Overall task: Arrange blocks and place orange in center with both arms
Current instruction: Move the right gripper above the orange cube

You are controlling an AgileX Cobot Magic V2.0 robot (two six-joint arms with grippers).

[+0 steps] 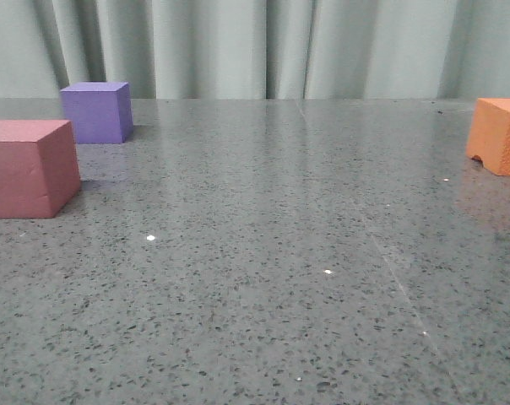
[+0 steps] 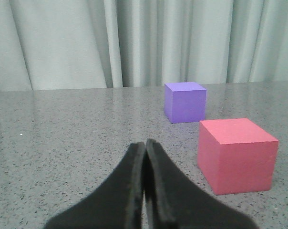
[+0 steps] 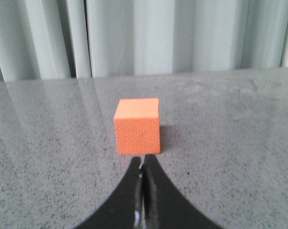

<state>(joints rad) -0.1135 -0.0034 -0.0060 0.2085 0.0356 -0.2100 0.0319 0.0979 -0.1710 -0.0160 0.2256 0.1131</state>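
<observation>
My right gripper is set to reach down over the orange cube next and close on its opposite sides, one finger on the side (image 1: 485, 132) (image 3: 118, 125) above the cube's notch.
The pink-red cube (image 1: 29, 167) sits at the left of the tabletop, with the purple cube (image 1: 97, 111) just behind it. The orange cube (image 1: 499, 135), pebbled with a notch on its lower edge, sits at the far right edge. No gripper shows in the front view. In the left wrist view my left gripper (image 2: 145, 143) is shut and empty, with the pink-red cube (image 2: 237, 154) and purple cube (image 2: 185, 101) ahead to one side. In the right wrist view my right gripper (image 3: 143, 159) is shut and empty, just short of the orange cube (image 3: 137, 126).
The glossy grey speckled stone tabletop (image 1: 272, 253) spreads between the left cubes and the orange cube. A pale green curtain (image 1: 255, 46) hangs behind the table's far edge.
</observation>
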